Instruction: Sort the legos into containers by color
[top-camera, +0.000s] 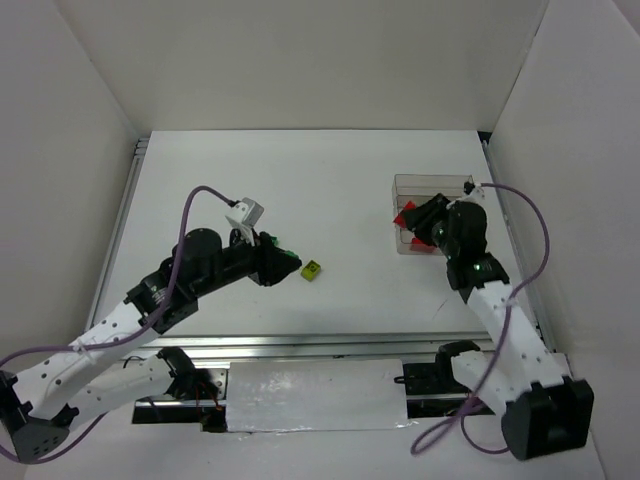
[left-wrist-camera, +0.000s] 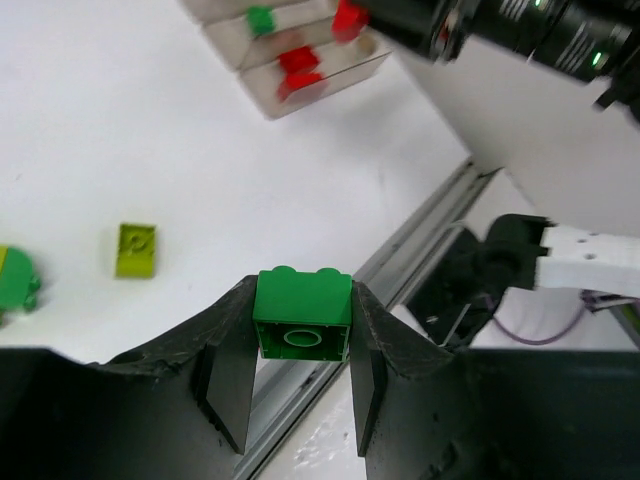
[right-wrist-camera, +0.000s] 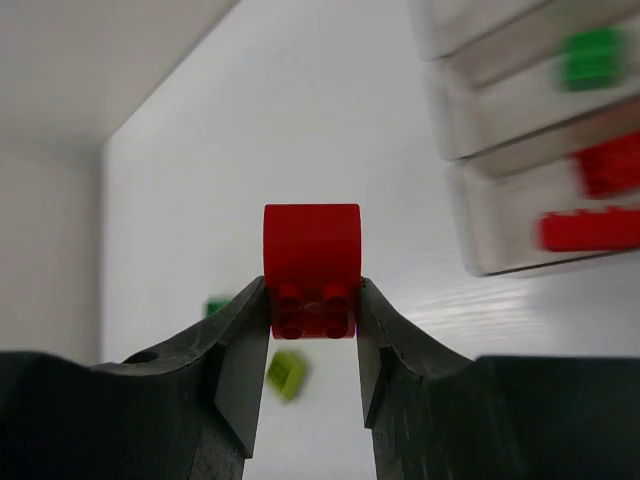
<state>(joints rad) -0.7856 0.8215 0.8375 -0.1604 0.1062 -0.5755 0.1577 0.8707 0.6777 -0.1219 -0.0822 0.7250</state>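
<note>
I will use my right gripper to set the red lego free next to the other red legos, in the container's near compartment (top-camera: 450, 236).
My left gripper (left-wrist-camera: 302, 300) is shut on a dark green lego (left-wrist-camera: 302, 318), hollow underside toward the camera; from above, that gripper (top-camera: 281, 260) hovers left of centre. A yellow-green lego (top-camera: 311, 269) (left-wrist-camera: 135, 249) lies on the table just right of it. At the left edge of the clear divided container (top-camera: 432, 184), my right gripper (top-camera: 409, 216) (right-wrist-camera: 311, 300) is shut on a red lego (right-wrist-camera: 311, 268). The container (left-wrist-camera: 250, 45) holds a green lego (left-wrist-camera: 261, 18) in one compartment and red legos (left-wrist-camera: 298, 60) in the neighbouring one.
Another green lego (left-wrist-camera: 16, 282) lies at the left edge of the left wrist view. An aluminium rail (top-camera: 300, 345) runs along the table's near edge, with a shiny plate (top-camera: 315, 395) between the arm bases. White walls enclose the table on three sides.
</note>
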